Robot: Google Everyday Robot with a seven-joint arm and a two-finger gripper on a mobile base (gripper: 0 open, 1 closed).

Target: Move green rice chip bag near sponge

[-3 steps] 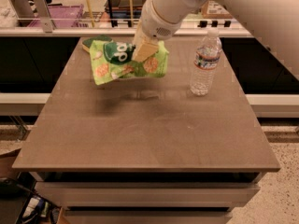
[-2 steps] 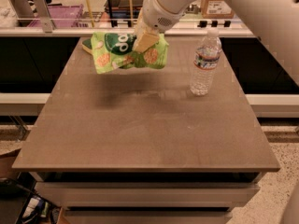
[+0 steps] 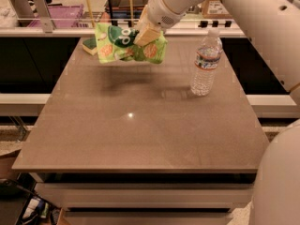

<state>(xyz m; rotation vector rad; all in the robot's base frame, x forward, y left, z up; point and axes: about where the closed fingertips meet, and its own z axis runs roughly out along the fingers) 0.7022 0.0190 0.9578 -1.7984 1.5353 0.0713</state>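
I need to release the green rice chip bag on the table's far edge (image 3: 132,48) beside the sponge, toward the bottle.
The green rice chip bag (image 3: 123,45) is light green with a dark green circle and orange chip pictures. It hangs in the air above the far left part of the table. My gripper (image 3: 146,33) is shut on the bag's right half and holds it up. The sponge (image 3: 89,45), dark green over yellow, lies at the table's far left edge. The bag's left end hides part of it and sits right beside it in the camera view.
A clear water bottle (image 3: 205,63) with a white cap stands upright on the right side of the brown table (image 3: 140,125). A counter with a purple bin (image 3: 61,16) runs behind the table. My white arm fills the right edge of the view.
My gripper has carried the bag farther back, toward the table's far edge, staying close to the sponge. The bottle has not moved.
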